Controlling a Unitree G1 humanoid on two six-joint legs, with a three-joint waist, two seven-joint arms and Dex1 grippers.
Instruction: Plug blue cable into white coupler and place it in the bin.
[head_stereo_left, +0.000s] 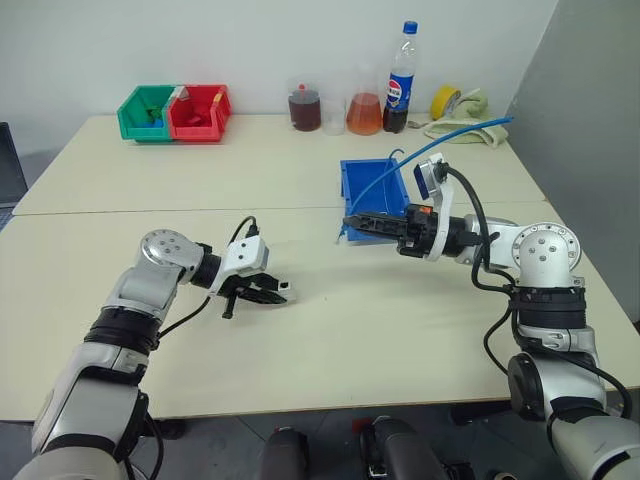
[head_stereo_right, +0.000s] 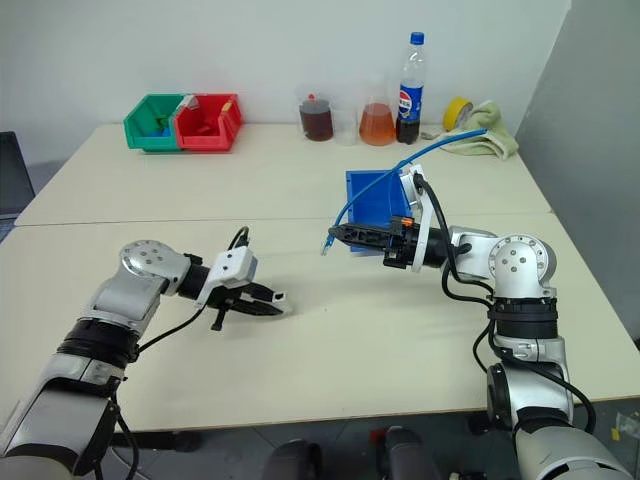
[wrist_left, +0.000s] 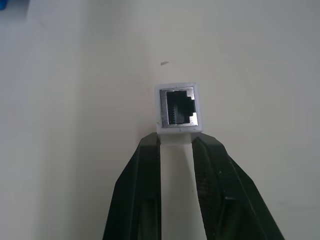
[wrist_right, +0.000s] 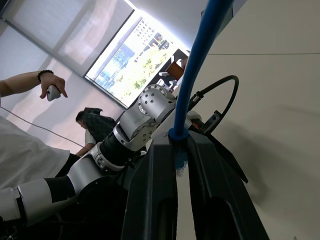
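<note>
The bare table (head_stereo_left: 277, 301) is just under my left gripper's fingers. Next, my left gripper lets go of the white coupler upright there.
My left gripper (head_stereo_left: 272, 293) hovers low over the near left of the table, shut on the white coupler (wrist_left: 179, 107). The coupler's dark socket face looks out past the fingertips. The coupler shows as a small white block (head_stereo_left: 284, 287) at the gripper's tip. My right gripper (head_stereo_left: 352, 221) is held level above the table's middle, pointing left toward the other arm, and is shut on the blue cable (wrist_right: 200, 65). The cable's plug (wrist_right: 180, 161) sits between the fingers. The cable arcs back up over the blue bin (head_stereo_left: 375, 188), which stands just behind the right gripper.
A green bin (head_stereo_left: 145, 112) and a red bin (head_stereo_left: 200, 110) stand at the table's far left. Two flasks, a cola bottle (head_stereo_left: 400, 80), a yellow tape roll (head_stereo_left: 445, 100) and a cloth (head_stereo_left: 465, 128) line the far edge. In the right wrist view a person's hand (wrist_right: 52, 90) shows.
</note>
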